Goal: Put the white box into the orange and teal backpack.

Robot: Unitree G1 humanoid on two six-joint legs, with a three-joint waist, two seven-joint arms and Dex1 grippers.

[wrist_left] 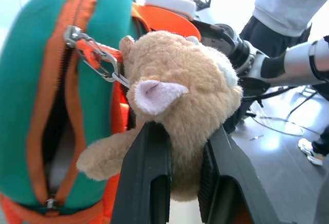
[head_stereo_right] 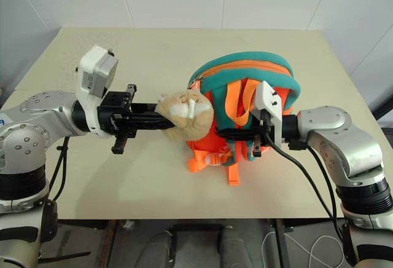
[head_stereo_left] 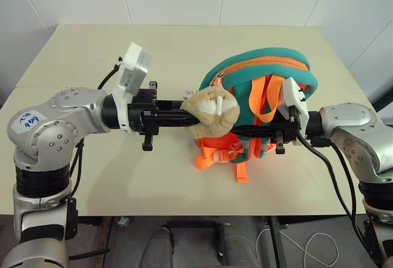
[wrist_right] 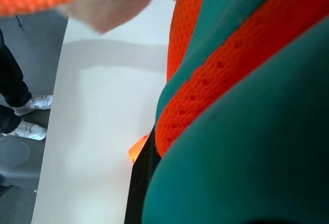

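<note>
The beige plush toy, now hanging from the zip's clip, will be released by my left gripper, which is going to set it down low (head_stereo_left: pixel 182 123) against the backpack's side nearest my left arm.
The orange and teal backpack (head_stereo_left: pixel 264 65) stands on the table with its straps facing me and its zip partly open (wrist_left: pixel 56 131). A beige plush toy (head_stereo_left: pixel 212 111) hangs from a clip on the zip. My left gripper (head_stereo_left: pixel 193 119) comes in from the left and is shut on the plush toy's body, one finger (wrist_left: pixel 149 172) on each side. From the right, my right gripper (head_stereo_right: pixel 224 134) is shut on a padded teal and orange strap (wrist_right: pixel 231 95). The white box is hidden; something pale shows inside the zip gap, but I cannot tell what it is.
The beige table (head_stereo_left: pixel 92 53) runs to a white wall behind. Loose orange webbing straps (head_stereo_left: pixel 215 154) lie in front of the backpack. A person (wrist_left: pixel 293 3) stands on my side of the table, with white shoes (wrist_right: pixel 31 116) on the floor.
</note>
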